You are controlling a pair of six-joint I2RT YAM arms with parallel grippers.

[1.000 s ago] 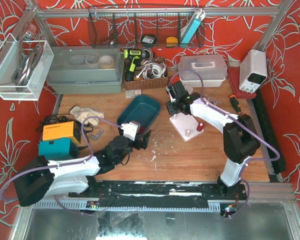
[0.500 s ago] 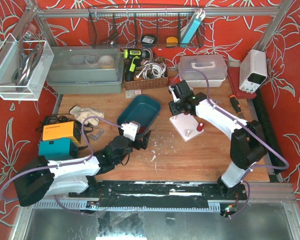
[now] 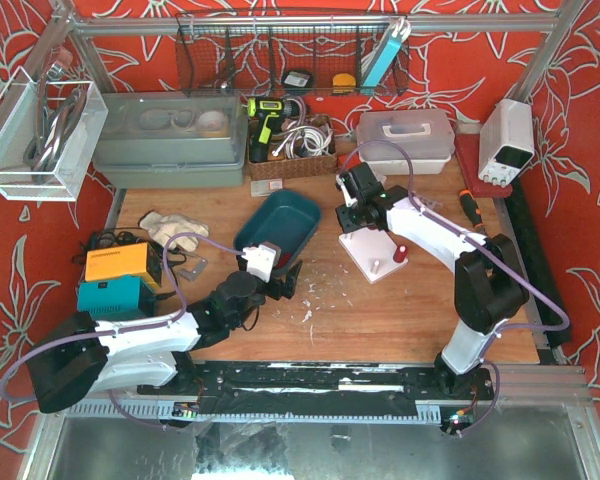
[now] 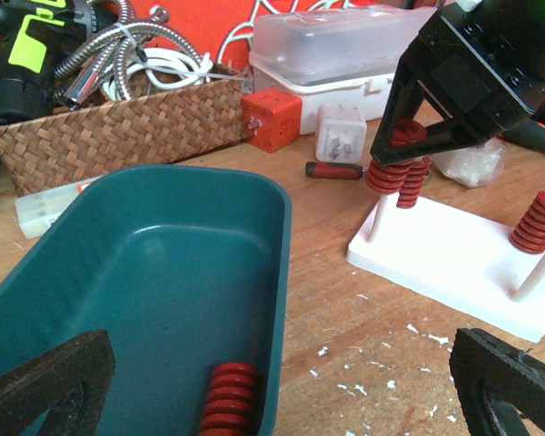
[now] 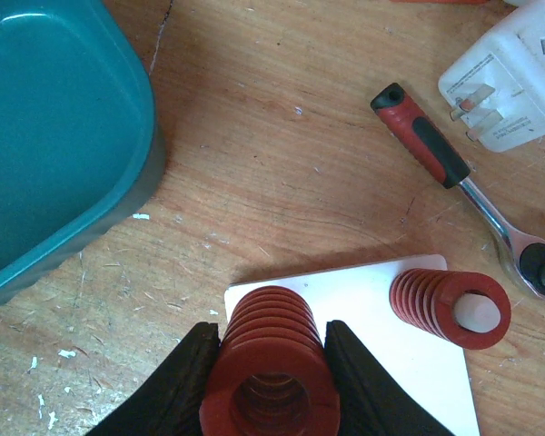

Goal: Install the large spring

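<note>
The big red spring will sit on the peg plate's corner peg (image 3: 349, 237) (image 5: 274, 304) closest to the teal bin once my right gripper releases it.
My right gripper (image 5: 272, 386) is shut on a large red spring (image 5: 272, 368) and holds it upright over the far left corner of the white peg plate (image 5: 381, 363). In the left wrist view the spring (image 4: 392, 163) is just above a white peg at the plate's left corner. A smaller red spring (image 5: 450, 307) sits on a neighbouring peg. Another red spring (image 4: 538, 222) sits on a peg at the plate's right end, beside a bare peg (image 4: 538, 272). My left gripper (image 4: 277, 381) is open above the near end of the teal bin (image 4: 163, 254), which holds a red spring (image 4: 225, 404).
A red-handled ratchet (image 5: 463, 182) and a white plug adapter (image 5: 513, 82) lie just behind the plate. A wicker basket (image 4: 118, 127) of tools, a red cube (image 4: 272, 118) and a clear lidded box (image 4: 345, 45) stand further back. White chips litter the wooden table (image 4: 381, 345).
My right gripper with the large spring has shifted slightly right over the plate, and the arm's elbow has swung. The left arm has not moved.
</note>
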